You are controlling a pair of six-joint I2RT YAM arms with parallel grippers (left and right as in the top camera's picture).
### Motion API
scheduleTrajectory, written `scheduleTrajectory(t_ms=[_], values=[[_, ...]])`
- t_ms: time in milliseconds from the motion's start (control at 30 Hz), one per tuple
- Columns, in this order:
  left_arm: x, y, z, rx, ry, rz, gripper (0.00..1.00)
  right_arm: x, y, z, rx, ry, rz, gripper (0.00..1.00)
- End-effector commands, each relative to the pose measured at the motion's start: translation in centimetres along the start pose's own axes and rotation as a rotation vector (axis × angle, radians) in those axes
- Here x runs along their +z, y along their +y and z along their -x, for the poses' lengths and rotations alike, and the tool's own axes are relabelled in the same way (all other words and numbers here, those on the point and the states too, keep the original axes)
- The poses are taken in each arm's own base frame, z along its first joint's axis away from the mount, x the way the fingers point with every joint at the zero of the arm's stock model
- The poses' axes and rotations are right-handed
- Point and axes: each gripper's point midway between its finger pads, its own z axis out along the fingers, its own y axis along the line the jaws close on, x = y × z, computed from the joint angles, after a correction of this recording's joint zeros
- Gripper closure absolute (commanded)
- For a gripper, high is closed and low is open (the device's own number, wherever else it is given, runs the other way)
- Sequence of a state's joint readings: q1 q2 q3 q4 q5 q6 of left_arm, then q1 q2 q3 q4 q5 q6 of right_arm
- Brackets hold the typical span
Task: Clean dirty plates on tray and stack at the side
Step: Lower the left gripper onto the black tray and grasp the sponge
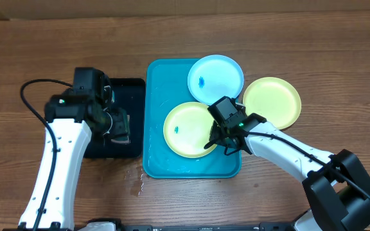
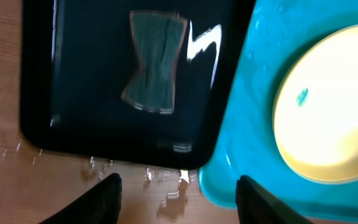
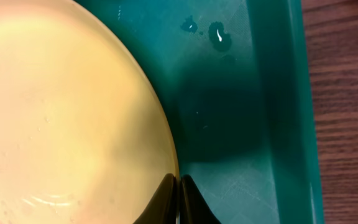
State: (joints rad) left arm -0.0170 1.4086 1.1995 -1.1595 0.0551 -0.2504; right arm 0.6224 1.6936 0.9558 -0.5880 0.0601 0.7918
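Observation:
Next, my left gripper needs to go to the grey-green sponge in the black tray and close on the sponge's narrow middle (image 1: 121,130) (image 2: 156,61).
The turquoise tray (image 1: 153,162) lies mid-table. A yellow-green plate (image 1: 184,131) with a small blue smudge lies in it. My right gripper (image 1: 213,142) is shut on that plate's right rim; in the right wrist view the fingers (image 3: 179,188) pinch the rim of the plate (image 3: 61,112) above the tray floor (image 3: 241,118). A light blue plate (image 1: 216,78) with a blue smudge rests on the tray's far right corner. A second yellow-green plate (image 1: 272,102) lies on the table right of the tray. My left gripper (image 2: 179,198) is open and empty over the black tray.
A smaller black tray (image 1: 128,86) lies left of the turquoise tray and holds a grey-green sponge (image 2: 154,62). Water drops (image 2: 166,180) lie on the wood in front of the black tray. The left wrist view also shows the turquoise tray (image 2: 241,124) and the plate (image 2: 328,112).

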Motion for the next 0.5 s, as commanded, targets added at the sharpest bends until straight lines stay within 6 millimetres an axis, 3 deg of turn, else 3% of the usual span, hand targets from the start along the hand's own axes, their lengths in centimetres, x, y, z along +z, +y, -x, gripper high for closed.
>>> scheduleTrajectory(t_ms=[0,467], values=[[2.1,0.4,-0.1,0.048,0.007,0.012,0.44,-0.6,0.9,0.9,-0.011,-0.032,0.016,0.96],[8.1,0.3,1.3,0.134,0.042,0.011,0.51,-0.4,0.6,1.0,-0.012,-0.037,0.001,0.96]])
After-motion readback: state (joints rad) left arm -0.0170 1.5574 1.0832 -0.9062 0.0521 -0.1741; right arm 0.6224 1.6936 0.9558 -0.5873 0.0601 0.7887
